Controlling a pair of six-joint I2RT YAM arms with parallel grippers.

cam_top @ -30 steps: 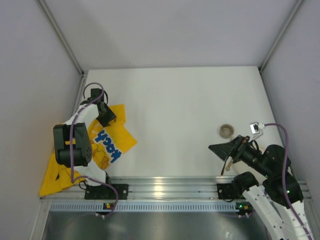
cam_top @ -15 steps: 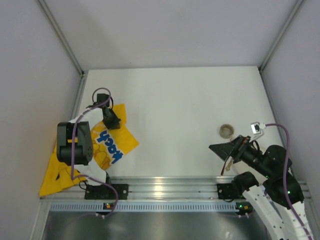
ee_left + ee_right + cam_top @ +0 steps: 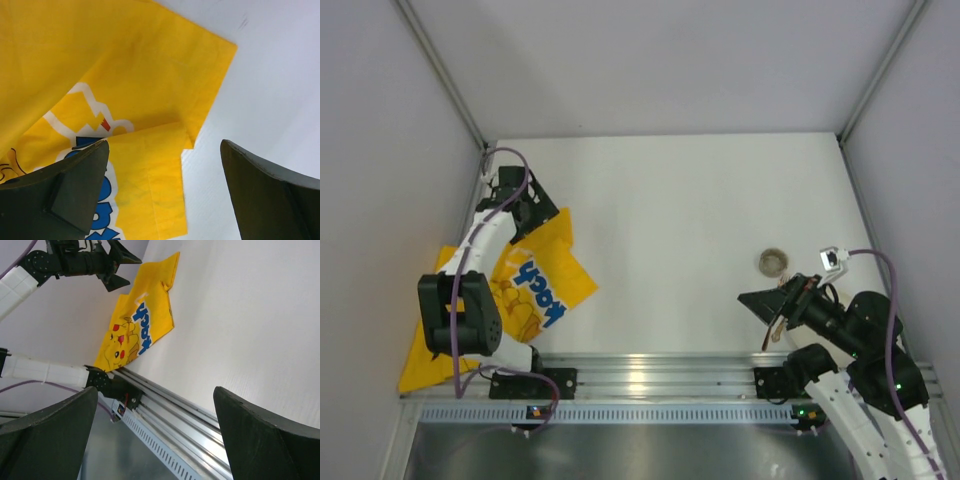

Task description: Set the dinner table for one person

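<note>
The yellow mat is lying folded and crooked at the table's edge, so next my left gripper grabs the mat's far corner (image 3: pixel 565 216) and pulls it toward the middle of the table.
The dinner table (image 3: pixel 670 210) is a wide white tabletop with a ribbed rail (image 3: pixel 660 375) along its near edge. A yellow cartoon-printed cloth mat (image 3: pixel 535 285) lies crumpled at its left side. My left gripper (image 3: pixel 533 213) hovers open over the mat's far corner, holding nothing. In the left wrist view the mat (image 3: pixel 100 75) shows a folded-over corner between the spread fingers (image 3: pixel 75 190), and the gripper (image 3: pixel 165 185) is clear of the cloth. My right gripper (image 3: pixel 757 300) stands open and empty at the near right, above the table beside the rail.
A small round brownish cup (image 3: pixel 773 262) sits on the table just beyond the right gripper. The right wrist view shows the mat (image 3: pixel 140 330), the left arm (image 3: pixel 75 262) and the rail (image 3: pixel 175 412). Grey walls (image 3: pixel 400 150) enclose the table on three sides.
The left gripper closed on the mat's far corner, then opened and drew back toward the far left. The mat's right corner shifted slightly right. The right arm has not moved.
</note>
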